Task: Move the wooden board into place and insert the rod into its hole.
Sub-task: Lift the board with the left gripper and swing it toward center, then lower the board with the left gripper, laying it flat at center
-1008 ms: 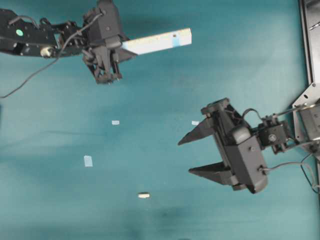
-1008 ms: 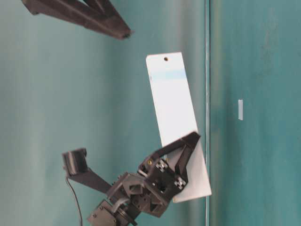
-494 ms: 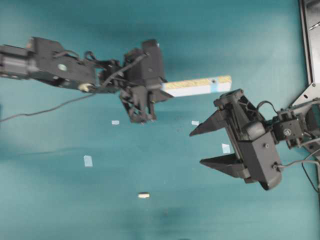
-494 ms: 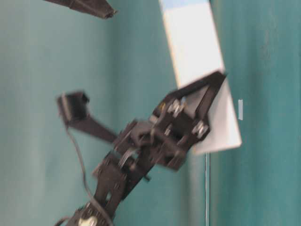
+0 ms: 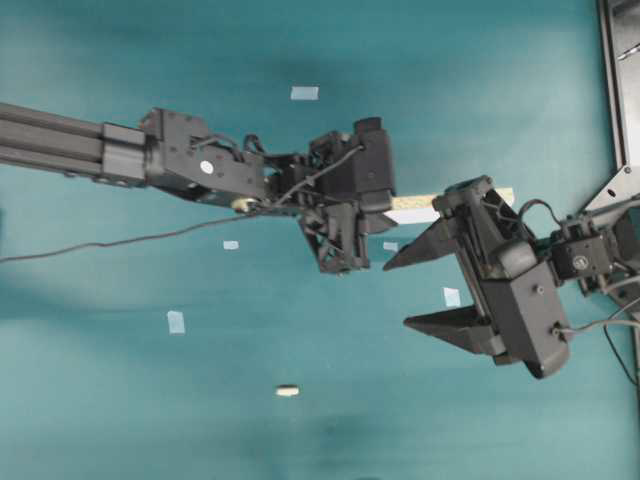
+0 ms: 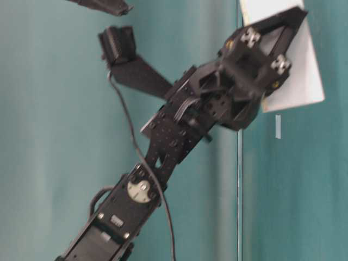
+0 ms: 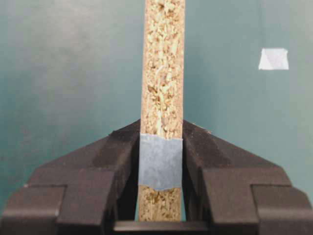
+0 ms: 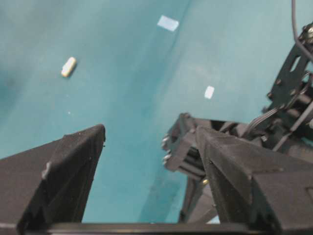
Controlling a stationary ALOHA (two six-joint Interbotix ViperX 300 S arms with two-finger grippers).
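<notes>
The robot's left gripper needs to release the wooden board on the table, over the pale-blue tape square [image 5: 405, 239] between the robot's two grippers. The board is now held on edge above the table.
My left gripper [image 5: 388, 208] is shut on the wooden board [image 5: 450, 199] and holds it above the table at mid-right. The board is turned on edge, and its far end lies behind my right gripper. In the left wrist view the jaws [image 7: 161, 125] clamp the board's chipboard edge [image 7: 163, 68] at a blue tape patch [image 7: 160, 161]. Its white face shows in the table-level view [image 6: 304, 81]. The hole is hidden. My right gripper [image 5: 395, 295] is open and empty higher than the board. The rod [image 5: 287, 390] lies on the table at lower centre and shows in the right wrist view [image 8: 68, 67].
Small pale-blue tape squares lie on the teal table: one at the top [image 5: 304, 93], one at the left [image 5: 176, 321], one under the right gripper [image 5: 451, 296]. A dark metal frame [image 5: 612, 90] runs along the right edge.
My left arm has reached right and down toward the middle with the board, keeping it on edge. Its far end now sits by the right gripper, which stayed open and rose slightly.
</notes>
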